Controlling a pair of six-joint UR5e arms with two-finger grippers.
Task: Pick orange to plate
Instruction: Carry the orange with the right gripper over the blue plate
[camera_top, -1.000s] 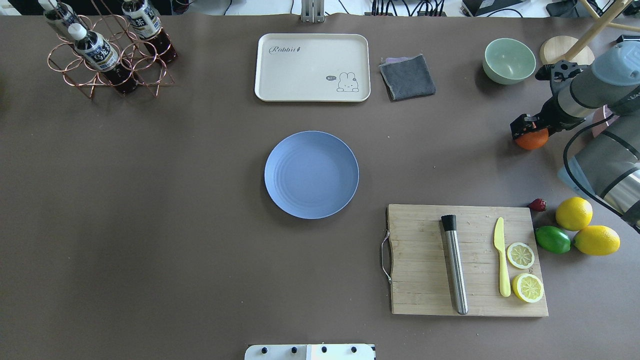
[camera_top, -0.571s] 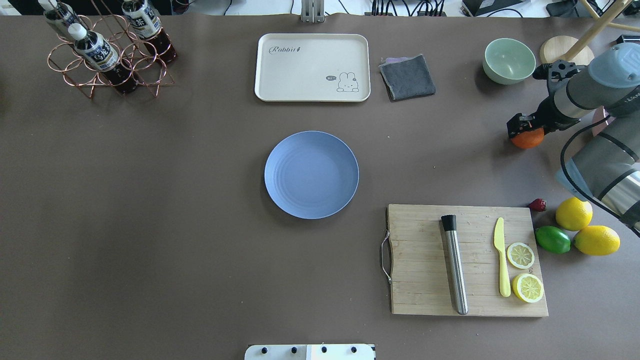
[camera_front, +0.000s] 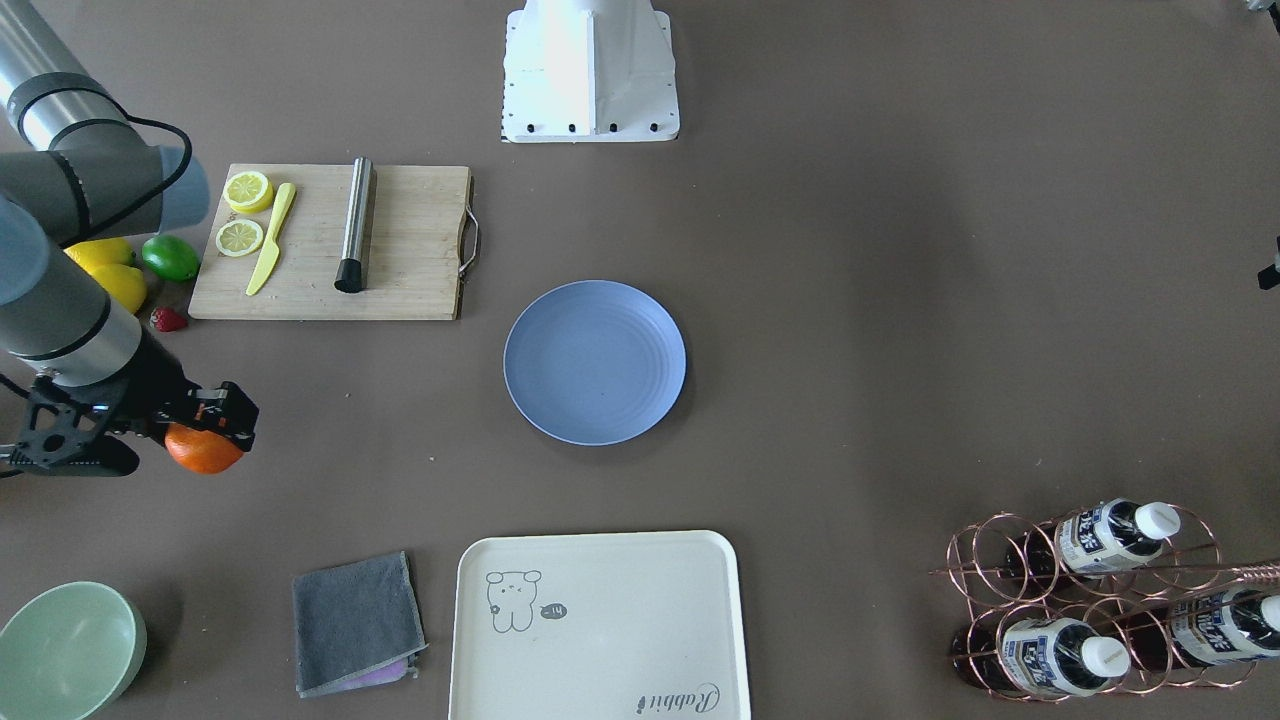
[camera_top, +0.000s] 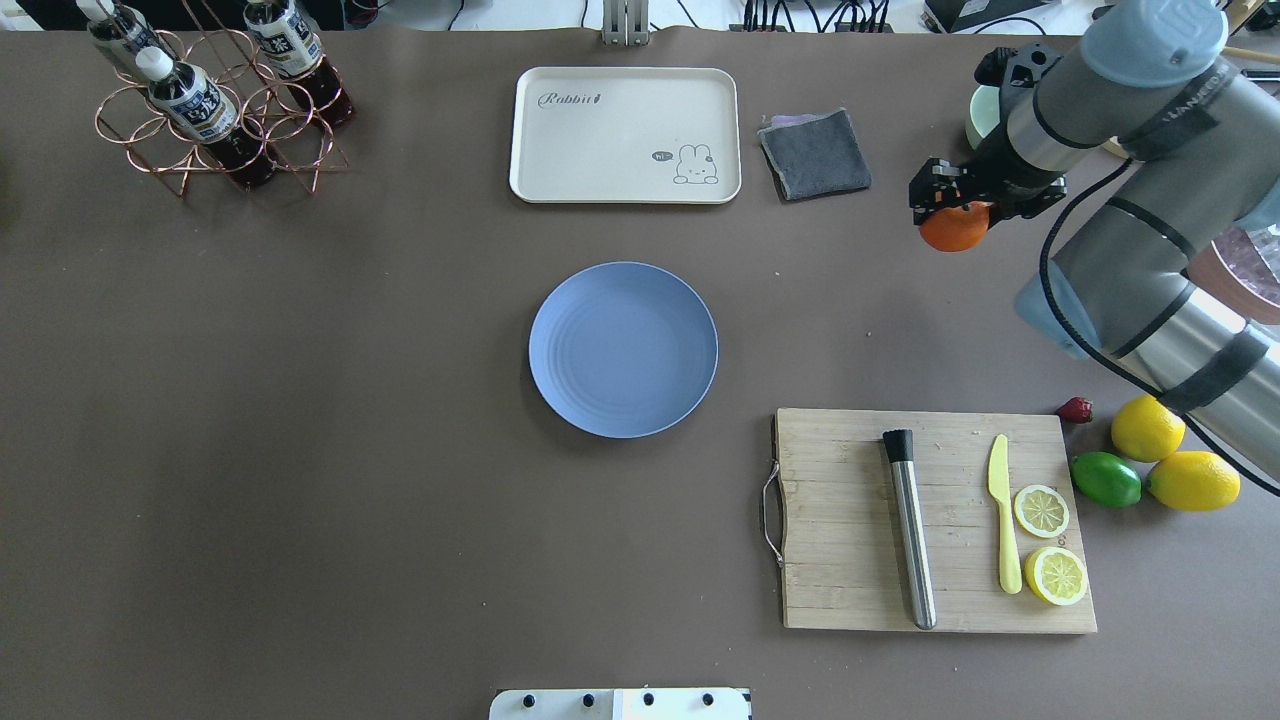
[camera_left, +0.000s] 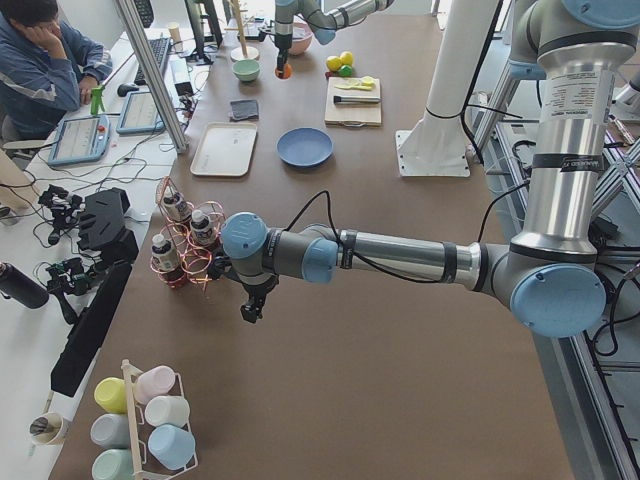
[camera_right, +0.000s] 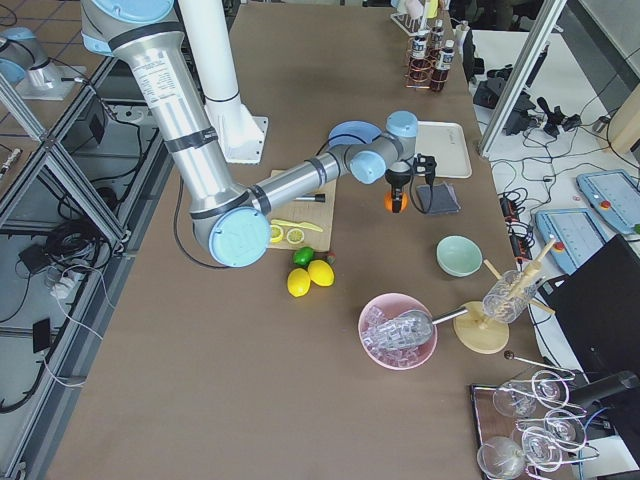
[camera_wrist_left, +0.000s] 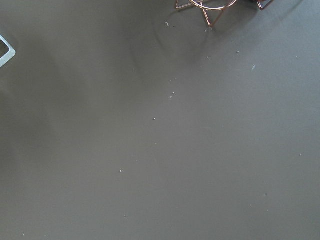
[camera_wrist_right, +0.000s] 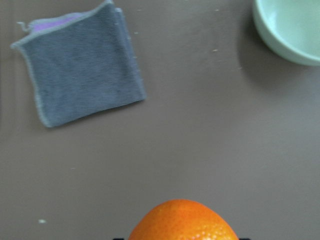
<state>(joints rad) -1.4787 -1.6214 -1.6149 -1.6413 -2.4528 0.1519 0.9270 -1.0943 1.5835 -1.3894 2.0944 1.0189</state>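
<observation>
Next, I release the orange with my right gripper near the middle of the bare blue plate (camera_front: 585, 358).
The orange (camera_top: 955, 232) hangs above the table with my right gripper (camera_top: 950, 208) shut on it, just right of the grey cloth. The front-facing view shows the same orange (camera_front: 203, 452) under that gripper (camera_front: 215, 422). In the right wrist view the orange (camera_wrist_right: 182, 222) fills the bottom edge. The blue plate (camera_top: 623, 349) lies bare at the table's centre, well to the left of the held fruit. My left gripper (camera_left: 250, 310) shows only in the exterior left view, near the bottle rack; whether it is open or shut I cannot tell.
A cutting board (camera_top: 935, 520) with a muddler, yellow knife and lemon slices sits front right, with lemons (camera_top: 1148, 427) and a lime (camera_top: 1105, 479) beside it. A grey cloth (camera_top: 815, 153), cream tray (camera_top: 625, 135), green bowl (camera_front: 65, 650) and bottle rack (camera_top: 215, 100) line the far side.
My right gripper has lifted the orange off the table and carried it left and farther from the robot, toward the grey cloth. The arm now covers part of the green bowl.
</observation>
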